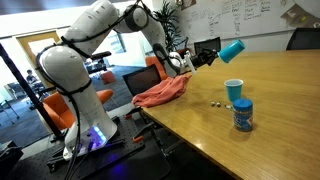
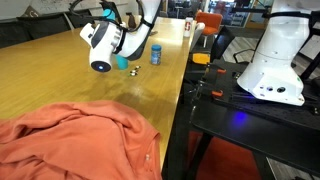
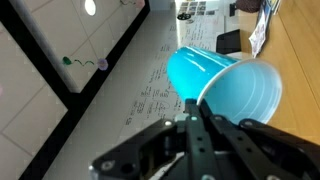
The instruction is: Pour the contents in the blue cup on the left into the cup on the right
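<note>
Next, my gripper releases the light blue cup, still tilted above the wooden table, on the table (image 1: 198,95) between the orange cloth and the small bits.
My gripper (image 1: 214,53) is shut on a light blue cup (image 1: 233,50) and holds it tilted on its side in the air above the wooden table (image 1: 280,90). The cup's mouth points down toward the table. A second blue cup (image 1: 233,91) stands upright on the table below the held one. In the wrist view the held cup (image 3: 225,85) fills the middle, with the fingers (image 3: 196,112) clamped on its rim, and its inside looks empty. In an exterior view the wrist (image 2: 104,46) hides most of the held cup (image 2: 137,41).
A dark blue can (image 1: 243,115) stands next to the upright cup and also shows in an exterior view (image 2: 155,52). Small bits (image 1: 213,102) lie on the table. An orange cloth (image 1: 160,93) drapes over the table's edge. The robot base (image 2: 272,60) stands beside the table.
</note>
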You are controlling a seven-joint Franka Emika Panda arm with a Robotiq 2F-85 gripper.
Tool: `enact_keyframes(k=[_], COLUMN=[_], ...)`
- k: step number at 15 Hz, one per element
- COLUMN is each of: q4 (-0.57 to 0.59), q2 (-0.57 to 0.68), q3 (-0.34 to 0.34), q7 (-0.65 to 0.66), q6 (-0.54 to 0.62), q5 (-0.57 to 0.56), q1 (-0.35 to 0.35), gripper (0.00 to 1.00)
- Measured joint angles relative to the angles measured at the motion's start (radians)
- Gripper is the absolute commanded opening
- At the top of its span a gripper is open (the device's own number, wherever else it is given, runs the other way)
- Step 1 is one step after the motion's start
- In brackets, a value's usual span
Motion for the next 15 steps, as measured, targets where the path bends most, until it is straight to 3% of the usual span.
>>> enact_keyframes(k=[7,15], q4=[-0.142,-0.222], q2=[-0.274,-0.449], q3=[0.123,0.126], q7=[0.044,0.045], q6=[0.237,0.699], q5=[0.161,0.469], q1=[-0.047,-0.142], gripper=[0.01,0.01])
